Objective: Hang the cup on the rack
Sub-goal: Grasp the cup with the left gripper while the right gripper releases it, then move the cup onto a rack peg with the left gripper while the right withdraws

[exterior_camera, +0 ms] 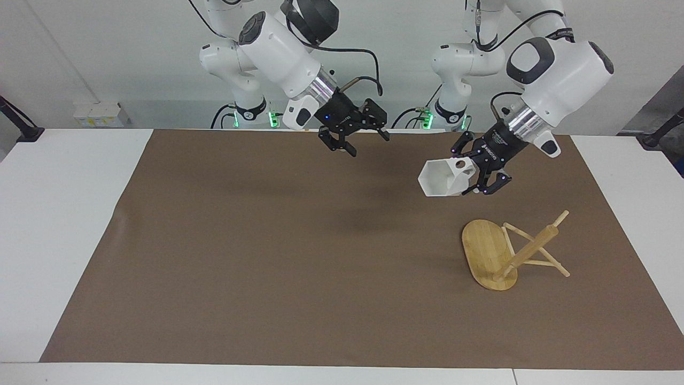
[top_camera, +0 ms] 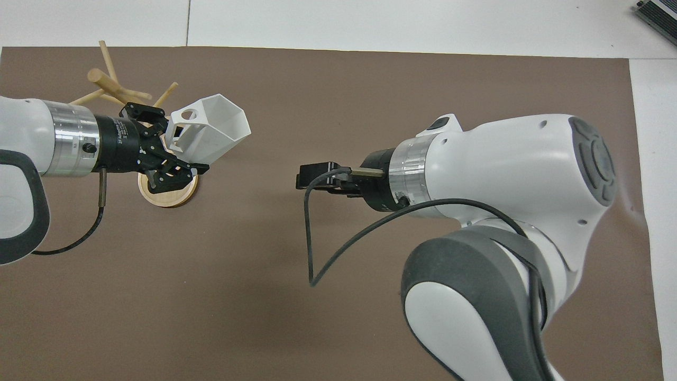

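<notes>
Next, my left gripper releases the white cup on the rack's peg [top_camera: 152, 106] that sits between the thick post and the outer peg.
The white faceted cup [exterior_camera: 442, 179] hangs in the air in my left gripper [exterior_camera: 479, 178], which holds it at the end away from its mouth. The cup lies sideways with its mouth toward the right arm's end of the table, over the mat beside the rack. It also shows in the overhead view [top_camera: 211, 135] with the left gripper [top_camera: 172, 156]. The bamboo rack [exterior_camera: 489, 254] stands upright, its oval base flat on the mat and its post [exterior_camera: 531, 247] and pegs rising from it; the overhead view shows its pegs [top_camera: 113, 87]. My right gripper [exterior_camera: 355, 136] is open and empty over the mat's edge nearest the robots.
A brown mat [exterior_camera: 267, 256] covers most of the white table [exterior_camera: 53, 214]. A black cable [top_camera: 309, 238] loops down from the right wrist. A dark object [top_camera: 658, 13] sits at the table's corner farthest from the robots, at the right arm's end.
</notes>
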Robot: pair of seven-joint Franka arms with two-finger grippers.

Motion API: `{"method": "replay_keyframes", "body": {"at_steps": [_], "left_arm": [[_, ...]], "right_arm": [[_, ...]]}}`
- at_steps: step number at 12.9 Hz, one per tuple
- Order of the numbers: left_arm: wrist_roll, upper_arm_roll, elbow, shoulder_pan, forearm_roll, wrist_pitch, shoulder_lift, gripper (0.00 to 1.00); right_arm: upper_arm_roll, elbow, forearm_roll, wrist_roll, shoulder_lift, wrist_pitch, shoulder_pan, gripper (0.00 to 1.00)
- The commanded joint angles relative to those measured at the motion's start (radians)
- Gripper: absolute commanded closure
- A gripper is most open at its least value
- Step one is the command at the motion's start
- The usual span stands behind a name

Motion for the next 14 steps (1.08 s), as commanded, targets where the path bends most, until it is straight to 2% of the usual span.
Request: {"method": "replay_keyframes", "body": {"at_steps": [1,3,6,10,13,14], "left_arm": [[-0.098,-0.004,-0.008,0.004,0.032,0.050,0.029,1.00],[-0.171,-0.002,-0.007,0.031,0.050,0.072,0.053,1.00],[-0.264,-0.002,-0.008,0.045,0.055,0.101,0.080,1.00],[-0.336,-0.002,-0.018,0.060,0.092,0.156,0.096,1.00],[-0.355,-0.002,-0.039,0.079,0.093,0.194,0.096,1.00],[-0.369,-0.002,-0.042,0.082,0.092,0.194,0.096,1.00]], "right_arm": [[0.005,-0.008,-0.111,-0.141,-0.061,-0.156,-0.101,0.00],[0.005,-0.007,-0.193,-0.267,-0.097,-0.239,-0.195,0.00],[0.005,-0.005,-0.205,-0.473,-0.127,-0.322,-0.359,0.00],[-0.026,0.003,-0.217,-0.506,-0.161,-0.374,-0.504,0.00],[-0.021,0.050,-0.481,-0.504,-0.193,-0.382,-0.493,0.00],[-0.018,0.052,-0.517,-0.501,-0.203,-0.394,-0.492,0.00]]}}
